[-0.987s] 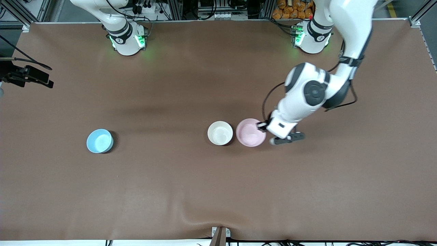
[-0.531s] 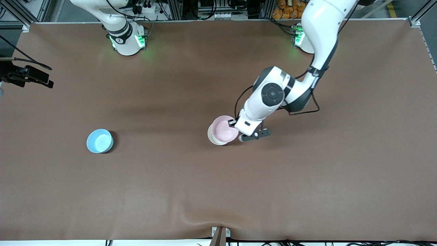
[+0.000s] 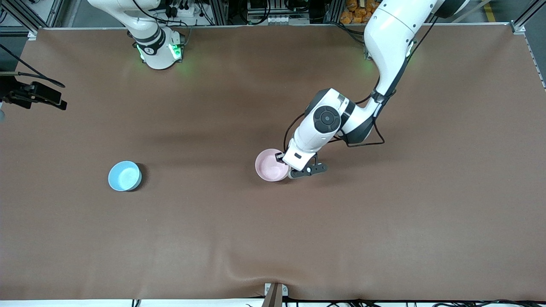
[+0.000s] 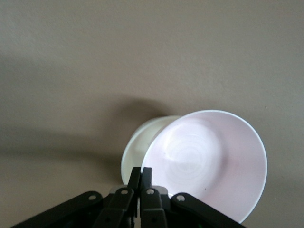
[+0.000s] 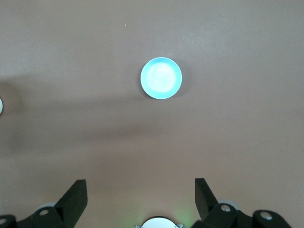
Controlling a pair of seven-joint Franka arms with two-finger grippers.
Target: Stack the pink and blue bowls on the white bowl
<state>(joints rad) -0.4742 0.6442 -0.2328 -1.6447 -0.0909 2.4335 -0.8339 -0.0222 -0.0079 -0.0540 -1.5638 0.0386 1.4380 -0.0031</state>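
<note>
Next, my left gripper releases the pink bowl, which hangs tilted over the white bowl, nested inside the white bowl [image 3: 274,166] [image 4: 169,166] just below it.
The pink bowl [image 3: 271,165] hangs tilted over the white bowl, which it hides in the front view. My left gripper [image 3: 285,164] is shut on the pink bowl's rim at the side toward the left arm's end. In the left wrist view my left gripper [image 4: 141,174] pinches the pink bowl [image 4: 209,161], and the white bowl [image 4: 137,147] shows partly under it. The blue bowl [image 3: 124,175] sits alone toward the right arm's end of the table. My right gripper [image 5: 140,185] is open and empty, high above the table, with the blue bowl [image 5: 161,78] far below it; this arm waits.
The brown mat [image 3: 384,213] covers the table. The right arm's base [image 3: 158,51] stands at the table's edge farthest from the front camera. A black device [image 3: 36,96] juts in at the right arm's end. A small mount [image 3: 273,294] sits at the nearest edge.
My left gripper has carried the pink bowl from beside the white bowl, toward the right arm's end, to over the white bowl. The blue bowl and right arm have not moved.
</note>
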